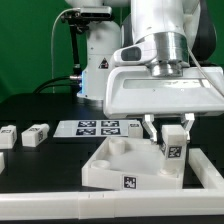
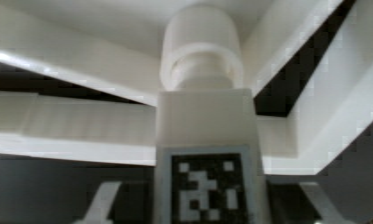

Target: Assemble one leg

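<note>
The robot's gripper holds the leg at a slant to its tagged side, so it should open, line up with the leg and grip its top end [image 1: 175,130] over the corner.
My gripper [image 1: 171,131] is shut on the leg [image 1: 172,146], a small white block with a black-and-white tag on its face. It holds the leg upright over the corner of the large white square piece [image 1: 112,167] on the exterior view's right, at or just above that corner's socket; whether they touch cannot be told. In the wrist view the leg [image 2: 208,120] runs down the middle between the fingers of the gripper [image 2: 208,203], with its tag nearest the camera. Its far rounded end points at the square piece [image 2: 58,125].
The marker board [image 1: 100,127] lies behind the square piece. Loose white legs [image 1: 36,135] lie on the black table at the exterior view's left, one more [image 1: 8,133] near the edge. A white rail [image 1: 90,203] runs along the front. The arm's base [image 1: 100,50] stands behind.
</note>
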### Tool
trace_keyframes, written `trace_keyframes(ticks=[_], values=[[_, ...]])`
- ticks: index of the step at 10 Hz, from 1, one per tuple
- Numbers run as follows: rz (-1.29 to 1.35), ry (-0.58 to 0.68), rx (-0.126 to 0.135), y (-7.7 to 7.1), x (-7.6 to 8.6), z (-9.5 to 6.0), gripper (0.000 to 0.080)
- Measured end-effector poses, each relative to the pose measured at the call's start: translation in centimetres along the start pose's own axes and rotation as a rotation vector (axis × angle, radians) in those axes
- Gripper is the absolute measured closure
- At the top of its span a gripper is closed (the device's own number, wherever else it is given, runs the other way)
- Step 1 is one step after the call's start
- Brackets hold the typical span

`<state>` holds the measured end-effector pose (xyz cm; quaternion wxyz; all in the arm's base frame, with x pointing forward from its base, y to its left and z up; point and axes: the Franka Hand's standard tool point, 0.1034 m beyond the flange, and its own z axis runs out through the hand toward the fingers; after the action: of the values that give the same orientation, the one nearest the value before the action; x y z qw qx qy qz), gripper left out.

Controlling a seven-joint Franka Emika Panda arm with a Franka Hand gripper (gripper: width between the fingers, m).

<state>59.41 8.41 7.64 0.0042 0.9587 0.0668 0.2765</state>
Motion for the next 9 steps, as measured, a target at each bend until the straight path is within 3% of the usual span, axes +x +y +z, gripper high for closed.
trace_keyframes(ticks=[3,4,5,9], values=[[-0.002,-0.001,0.001,-0.09,-0.06,0.04,0.0509],[-0.002,-0.001,0.001,-0.09,-0.07,0.05,0.0329],[-0.002,-0.001,0.001,-0.09,-0.08,0.05,0.0212],[-0.002,-0.002,0.001,-0.09,-0.10,0.07,0.0154]])
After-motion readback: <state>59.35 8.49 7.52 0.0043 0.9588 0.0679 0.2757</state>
